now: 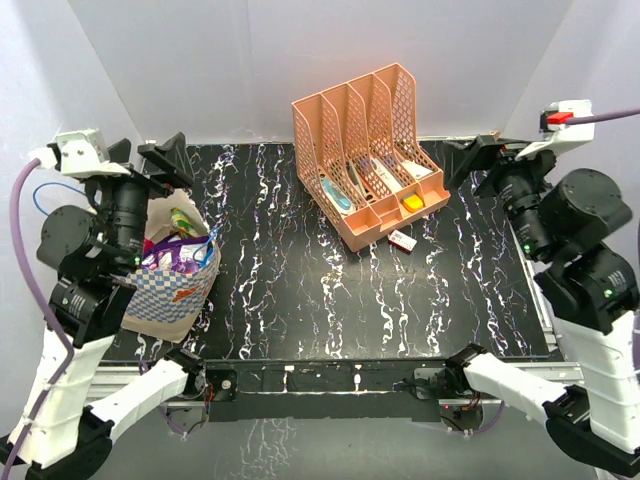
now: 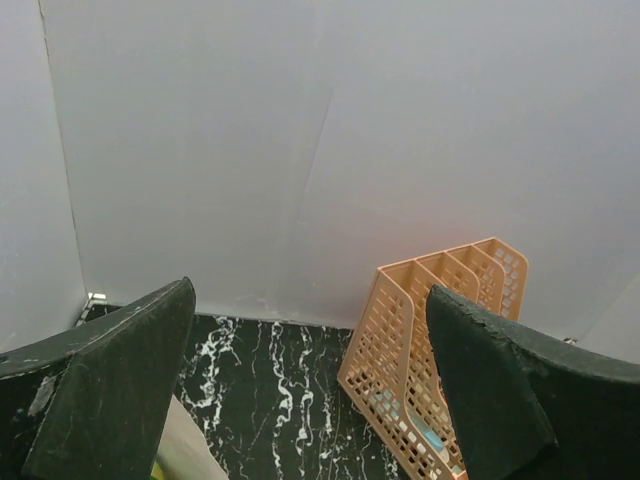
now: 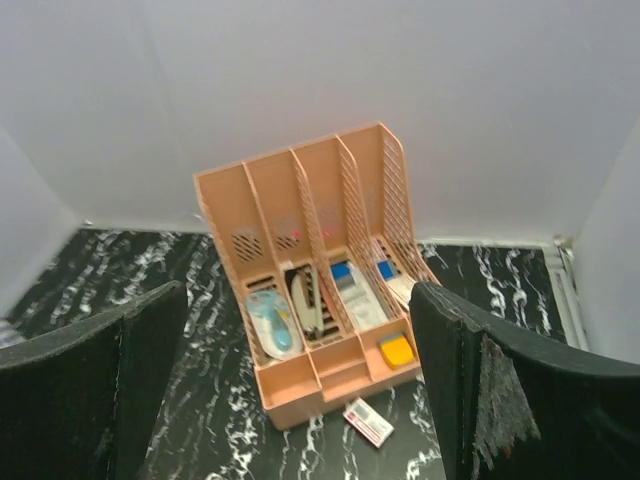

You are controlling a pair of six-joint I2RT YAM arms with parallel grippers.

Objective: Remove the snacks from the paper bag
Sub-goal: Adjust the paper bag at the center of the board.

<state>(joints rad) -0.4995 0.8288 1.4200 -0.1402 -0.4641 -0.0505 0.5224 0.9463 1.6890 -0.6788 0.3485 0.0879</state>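
The blue handle (image 1: pixel 213 238) on the checkered side of the paper bag, the one nearer the peach file organizer, should be grabbed next by my left gripper.
The paper bag (image 1: pixel 168 290) stands at the table's left with its mouth open upwards. A magenta-purple snack (image 1: pixel 178 256) and a green-yellow snack (image 1: pixel 182 220) show in the mouth; other packets are mostly hidden. My left gripper (image 1: pixel 145 160) is open and empty, hovering over the bag's far end. In the left wrist view the left gripper (image 2: pixel 310 400) stands wide apart, with a cream corner of the bag (image 2: pixel 185 452) at the bottom left. My right gripper (image 1: pixel 485 165) is open and empty at the far right, far from the bag; it also shows in the right wrist view (image 3: pixel 300 400).
A peach mesh file organizer (image 1: pixel 365 160) with small items in its slots stands at the back centre; it also shows in the left wrist view (image 2: pixel 420 340) and the right wrist view (image 3: pixel 300 240). A small white-red box (image 1: pixel 402 240) lies before it. White walls enclose the black marbled table (image 1: pixel 330 300).
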